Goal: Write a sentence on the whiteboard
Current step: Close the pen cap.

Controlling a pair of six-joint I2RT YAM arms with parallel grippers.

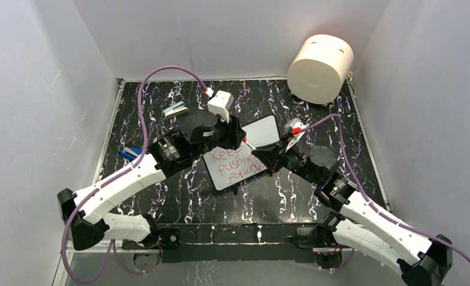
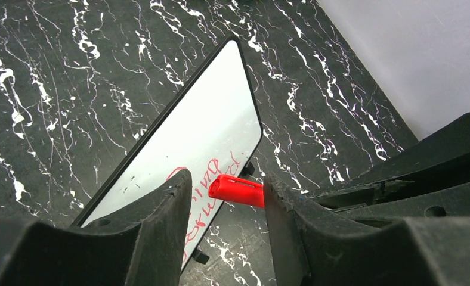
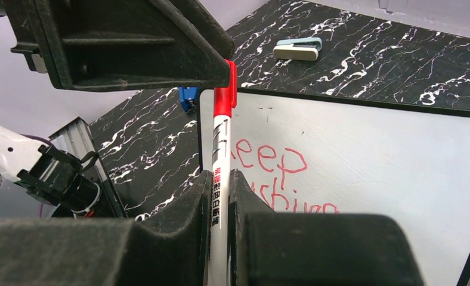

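The marker will lie on the table (image 1: 305,171) next to the whiteboard, in front of the cream cylinder, once my right gripper releases it.
The whiteboard (image 1: 262,130) lies slanted in the middle of the black marbled table. The sentence (image 1: 235,165) in red reads "Keep pushing forward" on its near half; "Keep" and "pushing" show in the right wrist view (image 3: 274,161). My right gripper (image 1: 261,154) is shut on a white marker (image 3: 219,155) over the board's right side. The marker's red cap (image 3: 223,89) points at my left gripper (image 1: 240,142). In the left wrist view the cap (image 2: 237,189) pokes into the gap between the open jaws (image 2: 226,179), touching the right finger only. The board (image 2: 203,119) lies below.
A cream cylinder (image 1: 320,68) stands at the back right corner. A small teal and white stapler (image 1: 175,109) lies at the back left. A blue object (image 1: 129,153) lies by the left edge. White walls close in the table on three sides.
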